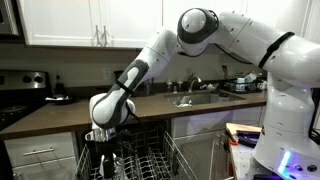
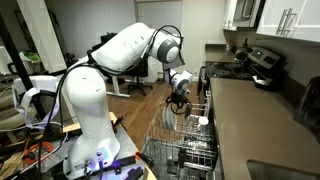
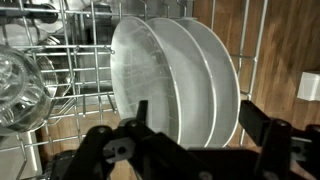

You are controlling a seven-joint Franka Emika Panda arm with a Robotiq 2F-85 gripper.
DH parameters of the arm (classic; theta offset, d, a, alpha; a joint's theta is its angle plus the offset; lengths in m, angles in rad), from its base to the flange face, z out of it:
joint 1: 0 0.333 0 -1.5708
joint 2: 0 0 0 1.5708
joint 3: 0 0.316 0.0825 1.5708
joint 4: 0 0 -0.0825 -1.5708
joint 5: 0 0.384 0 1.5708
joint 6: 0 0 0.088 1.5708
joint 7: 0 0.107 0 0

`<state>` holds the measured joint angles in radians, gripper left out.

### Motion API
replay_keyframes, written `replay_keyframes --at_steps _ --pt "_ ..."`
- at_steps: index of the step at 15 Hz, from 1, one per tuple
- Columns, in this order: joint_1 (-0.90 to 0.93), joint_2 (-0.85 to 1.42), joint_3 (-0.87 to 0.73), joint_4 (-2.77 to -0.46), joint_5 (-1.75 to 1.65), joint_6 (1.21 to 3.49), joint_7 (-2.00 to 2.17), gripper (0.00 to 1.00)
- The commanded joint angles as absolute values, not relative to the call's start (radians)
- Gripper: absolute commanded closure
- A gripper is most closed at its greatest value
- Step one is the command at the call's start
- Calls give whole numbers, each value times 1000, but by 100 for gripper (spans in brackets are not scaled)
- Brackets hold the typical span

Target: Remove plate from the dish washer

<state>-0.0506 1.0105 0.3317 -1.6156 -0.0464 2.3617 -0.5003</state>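
The open fingers of my gripper span the rims of several plates, so they should move toward the clear glass and pinch only the rim of the plate (image 3: 176, 92) next to it.
In the wrist view, white glossy plates (image 3: 165, 75) stand on edge side by side between the tines of the dish washer rack (image 3: 80, 40). My gripper (image 3: 198, 128) is open, its dark fingers (image 3: 258, 125) spread to either side of the plates' near edge without pressing on them. In both exterior views the gripper (image 1: 105, 138) (image 2: 178, 100) hangs down over the pulled-out wire rack (image 1: 150, 160) (image 2: 185, 140) of the dish washer. The plates themselves are clearly visible under the gripper in the second of those views.
A clear glass (image 3: 20, 90) sits in the rack beside the plates. A small white item (image 2: 203, 121) stands in the rack. The countertop (image 1: 60, 112) with sink (image 1: 195, 98) and a stove (image 2: 255, 65) run along the wall. White cabinets (image 1: 70, 25) hang above.
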Motion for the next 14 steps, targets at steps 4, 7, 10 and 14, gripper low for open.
replay_keyframes --at_steps 4,7,10,14 --pt "-27 1029 305 -1586 -23 2313 -495 45" --pt "-24 1032 300 -1580 -25 2313 -495 66" --pt "-19 1033 294 -1577 -26 2317 -494 75" --pt "0 1050 271 -1550 -38 2318 -479 70"
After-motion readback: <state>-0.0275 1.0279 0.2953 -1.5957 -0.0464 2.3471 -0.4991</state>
